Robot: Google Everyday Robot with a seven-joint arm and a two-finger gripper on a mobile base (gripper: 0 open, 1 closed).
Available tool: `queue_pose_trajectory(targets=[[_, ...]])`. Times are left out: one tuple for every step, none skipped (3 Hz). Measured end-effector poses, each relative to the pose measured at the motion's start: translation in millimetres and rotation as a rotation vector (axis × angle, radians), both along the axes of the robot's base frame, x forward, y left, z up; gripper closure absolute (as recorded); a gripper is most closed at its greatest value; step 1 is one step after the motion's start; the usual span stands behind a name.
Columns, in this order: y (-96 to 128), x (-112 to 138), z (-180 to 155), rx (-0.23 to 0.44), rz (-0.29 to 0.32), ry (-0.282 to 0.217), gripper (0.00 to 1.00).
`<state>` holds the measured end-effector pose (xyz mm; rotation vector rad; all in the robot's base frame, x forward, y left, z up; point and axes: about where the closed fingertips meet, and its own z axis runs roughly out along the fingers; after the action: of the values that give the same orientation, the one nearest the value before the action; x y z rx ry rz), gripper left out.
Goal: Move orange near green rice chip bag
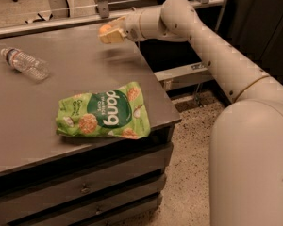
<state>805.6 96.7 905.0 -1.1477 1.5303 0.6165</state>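
Note:
The orange will be released on the dark table (pixel 119 68), just behind the green rice chip bag.
The green rice chip bag (pixel 104 112) lies flat near the front right corner of the dark table (pixel 47 84). It is lime green with a dark circle reading "dang". My gripper (pixel 108 32) hovers over the table's far right part, well behind the bag. Its pale fingers are closed around the orange (pixel 104 30), a small round fruit that shows only partly between them. The orange is held a little above the table top, apart from the bag.
A clear plastic water bottle (pixel 26 64) lies on its side at the table's far left. The table's right edge drops to a speckled floor (pixel 188 173). Drawers (pixel 85 187) sit below the front edge. A rail (pixel 61 8) runs behind the table.

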Motion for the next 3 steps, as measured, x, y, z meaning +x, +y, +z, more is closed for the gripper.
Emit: queue_pose_trajectory(targets=[[-7.8,-20.3,17.1,0.040,0.051,0.041,1.00],[-8.0,-51.4,21.5,0.085,0.145,0.127,1.00],[-4.2,-89.0,17.8,0.130,0.243,0.227,1.00]])
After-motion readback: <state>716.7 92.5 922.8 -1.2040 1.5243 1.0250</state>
